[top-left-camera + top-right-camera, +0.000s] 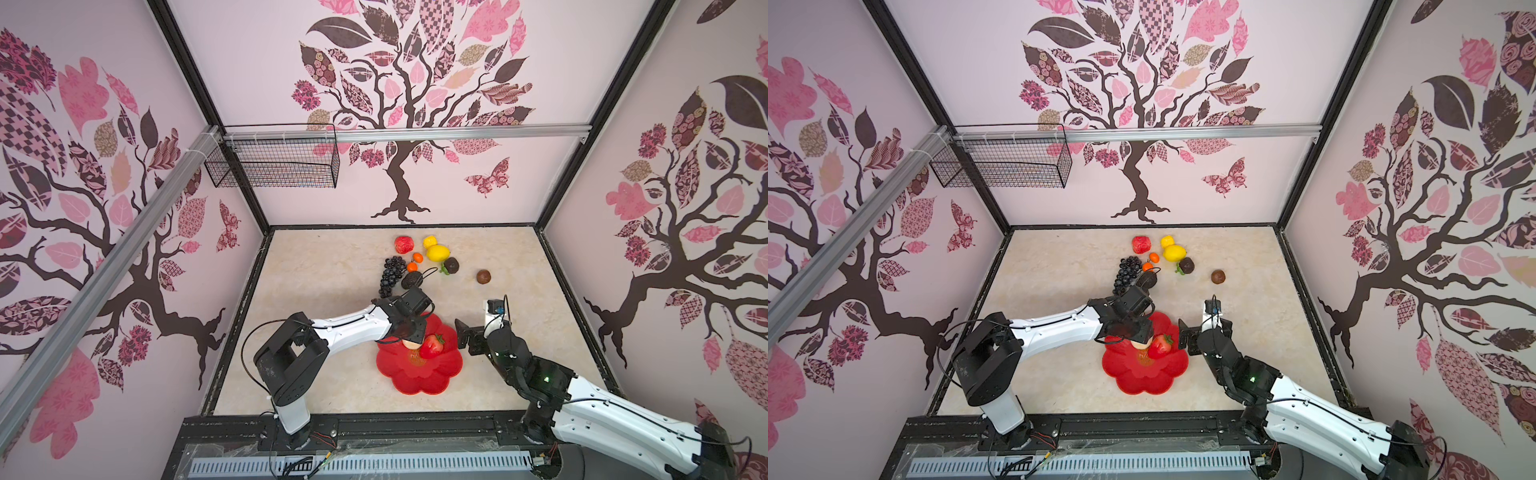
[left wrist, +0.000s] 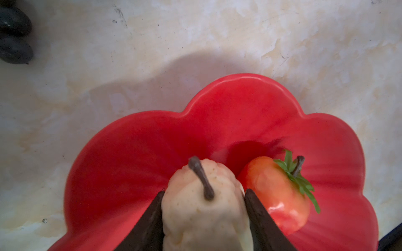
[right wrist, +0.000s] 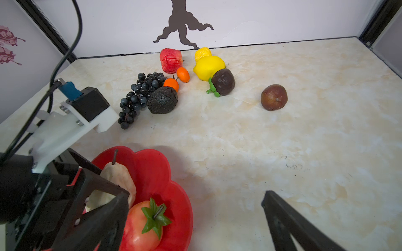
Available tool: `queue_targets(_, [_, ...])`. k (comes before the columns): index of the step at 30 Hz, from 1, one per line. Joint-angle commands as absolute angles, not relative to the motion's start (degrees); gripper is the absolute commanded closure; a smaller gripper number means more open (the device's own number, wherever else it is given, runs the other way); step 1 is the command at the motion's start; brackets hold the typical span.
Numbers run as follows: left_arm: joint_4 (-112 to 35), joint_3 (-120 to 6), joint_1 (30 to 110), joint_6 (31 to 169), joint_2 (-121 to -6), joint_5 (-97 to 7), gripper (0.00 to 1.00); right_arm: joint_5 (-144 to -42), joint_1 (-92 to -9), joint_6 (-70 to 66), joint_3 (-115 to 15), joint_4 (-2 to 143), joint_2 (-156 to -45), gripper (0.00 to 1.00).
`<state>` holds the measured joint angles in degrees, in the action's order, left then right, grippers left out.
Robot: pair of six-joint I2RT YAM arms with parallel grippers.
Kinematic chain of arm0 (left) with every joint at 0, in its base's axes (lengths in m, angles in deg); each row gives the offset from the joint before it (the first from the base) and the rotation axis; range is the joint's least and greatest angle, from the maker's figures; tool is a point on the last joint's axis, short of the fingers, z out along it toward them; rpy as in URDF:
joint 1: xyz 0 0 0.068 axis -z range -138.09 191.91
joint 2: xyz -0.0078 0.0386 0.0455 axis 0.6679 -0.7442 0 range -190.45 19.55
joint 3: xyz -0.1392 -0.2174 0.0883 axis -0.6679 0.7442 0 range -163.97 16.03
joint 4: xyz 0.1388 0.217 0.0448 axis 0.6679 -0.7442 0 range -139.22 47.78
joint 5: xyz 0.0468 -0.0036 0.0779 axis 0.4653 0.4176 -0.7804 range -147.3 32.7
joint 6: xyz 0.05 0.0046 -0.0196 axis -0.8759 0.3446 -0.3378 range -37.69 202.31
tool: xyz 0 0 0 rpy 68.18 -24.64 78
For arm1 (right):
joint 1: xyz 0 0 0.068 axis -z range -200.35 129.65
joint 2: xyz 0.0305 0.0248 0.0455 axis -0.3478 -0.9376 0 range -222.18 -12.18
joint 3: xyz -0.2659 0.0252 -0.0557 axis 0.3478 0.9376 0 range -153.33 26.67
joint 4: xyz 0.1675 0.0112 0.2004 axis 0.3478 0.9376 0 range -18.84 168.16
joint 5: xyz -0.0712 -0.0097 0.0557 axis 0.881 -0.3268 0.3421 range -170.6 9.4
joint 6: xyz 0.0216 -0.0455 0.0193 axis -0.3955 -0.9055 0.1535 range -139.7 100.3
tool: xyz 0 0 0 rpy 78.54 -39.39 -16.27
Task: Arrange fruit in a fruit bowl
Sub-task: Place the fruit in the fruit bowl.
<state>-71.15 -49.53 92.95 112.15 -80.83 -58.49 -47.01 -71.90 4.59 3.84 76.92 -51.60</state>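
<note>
My left gripper will release the cream pear in the far half of the red fruit bowl [image 1: 419, 341] [image 2: 231, 180], against the tomato.
The red scalloped fruit bowl [image 1: 419, 378] [image 2: 130, 156] lies near the table's front. My left gripper [image 2: 204, 191] [image 1: 409, 332] hangs over its middle, toward the back, shut on a cream pear [image 2: 195, 208] [image 3: 118, 176] with its stem pointing away. A tomato [image 1: 431, 345] [image 2: 274, 191] rests in the bowl beside the pear. My right gripper [image 3: 195, 200] [image 1: 467, 338] stands open and empty just right of the bowl's rim. Behind the bowl lie a black grape bunch [image 1: 390, 272], an avocado [image 1: 412, 279], two oranges [image 1: 417, 257], a red apple [image 1: 404, 244], a lemon [image 1: 437, 252] and a round brown fruit [image 1: 483, 276].
A dark fruit with a green calyx [image 1: 451, 265] touches the lemon, and a small yellow fruit [image 1: 430, 241] lies behind it. A black wire basket [image 1: 274, 162] hangs from the rail on the back wall. Walls close in three sides of the table.
</note>
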Motion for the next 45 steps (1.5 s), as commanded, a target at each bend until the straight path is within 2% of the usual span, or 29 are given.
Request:
queue_targets(1, [-69.54, -52.27, 93.24, 112.38, -81.76, -57.93, 0.51, -47.07, -71.77, 5.43, 3.82, 77.02, -51.49, 0.00])
queue_targets(15, [-67.52, -54.00, 93.24, 112.10, -84.12, -56.33, 0.49, -48.10, -71.77, 6.13, 3.66, 77.04, -52.49, 0.00])
queue_targets(22, [-67.44, -54.77, 93.31, 111.58, -85.22, -55.72, 0.45, -48.60, -71.77, 6.71, 3.82, 76.96, -53.11, 0.00])
queue_targets(33, [-67.97, -54.46, 93.21, 111.40, -84.63, -56.77, 0.34, -48.89, -71.77, 6.80, 3.63, 76.70, -53.64, 0.00])
queue_targets(45, [-68.23, -53.68, 93.21, 111.35, -82.51, -57.56, 0.30, -49.07, -71.77, 6.27, 2.59, 76.61, -55.07, 0.00])
